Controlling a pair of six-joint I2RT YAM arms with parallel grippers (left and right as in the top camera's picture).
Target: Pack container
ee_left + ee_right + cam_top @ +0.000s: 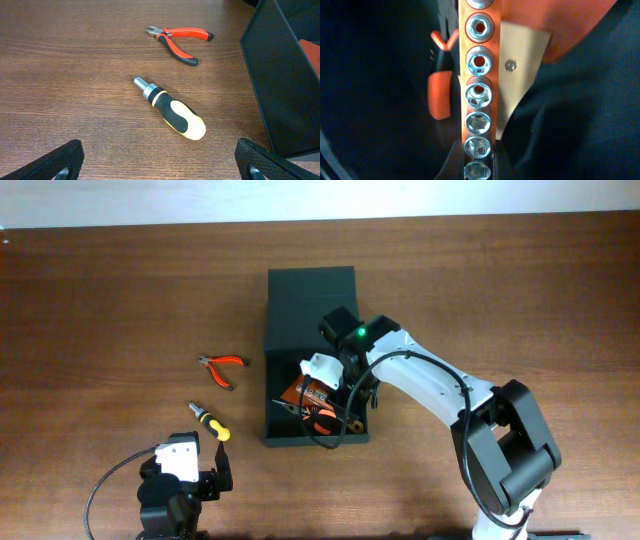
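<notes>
I need to move my left gripper to the yellow and black screwdriver next and close it on the yellow end of its handle (218, 429) (187, 121), away from the metal tip.
The dark green container (270, 370) stands open at the table's middle, its flap lid (311, 288) lying back. My right gripper (338, 402) is down inside it, shut on an orange socket rail (479, 75) with several chrome sockets; its fingers (479, 162) clamp the rail's near end. Other orange and tan tools (305, 393) lie in the container. My left gripper (197, 480) is open and empty (160, 162) near the front edge, just short of a yellow and black screwdriver (172, 110). The container's side wall also shows in the left wrist view (280, 85).
The screwdriver (210, 423) lies left of the container. Red-handled pliers (224, 367) lie farther back, also in the left wrist view (181, 40). Inside the container an orange handle (440, 95) and a tan card with a bolt (520, 65) sit beside the rail.
</notes>
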